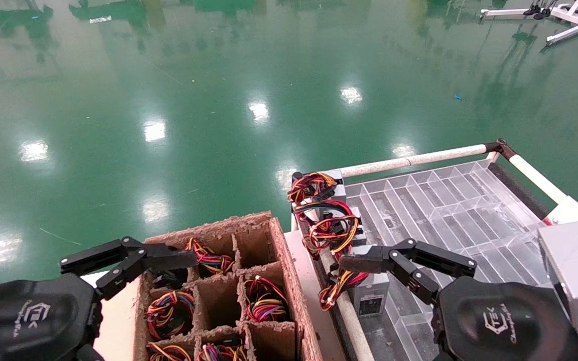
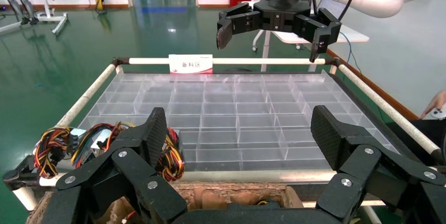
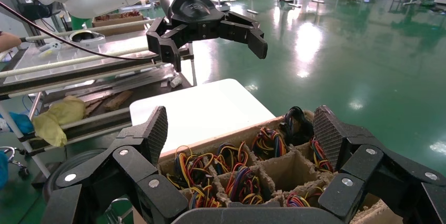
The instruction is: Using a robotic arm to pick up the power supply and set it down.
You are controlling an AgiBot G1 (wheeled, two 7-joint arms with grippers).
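Observation:
The power supply's bunch of wires [image 1: 264, 296] [image 3: 301, 199] in the cardboard box's tray-side row, between the box's empty cells, will be gripped by my right gripper.
Power supplies sit down in the cells of a brown cardboard box [image 1: 289, 281]. Only their bunches of red, yellow, orange and purple wires [image 1: 265, 300] [image 3: 231, 176] show. My left gripper [image 1: 133, 258] [image 2: 239, 134] hangs open and empty over the box's far left corner. My right gripper [image 1: 394, 258] [image 3: 239, 137] is open and empty above the near left part of the clear tray, just right of the box. Each wrist view shows the other arm's gripper farther off: the right one [image 2: 273, 24] and the left one [image 3: 208, 29].
A clear tray of compartments [image 1: 449, 200] lies on a cart with white rails [image 1: 414, 160]. Three grey boxes with red, yellow and black wires [image 1: 329, 225] line its left edge. A white tabletop [image 3: 205, 111] is beside the box. Green floor lies beyond.

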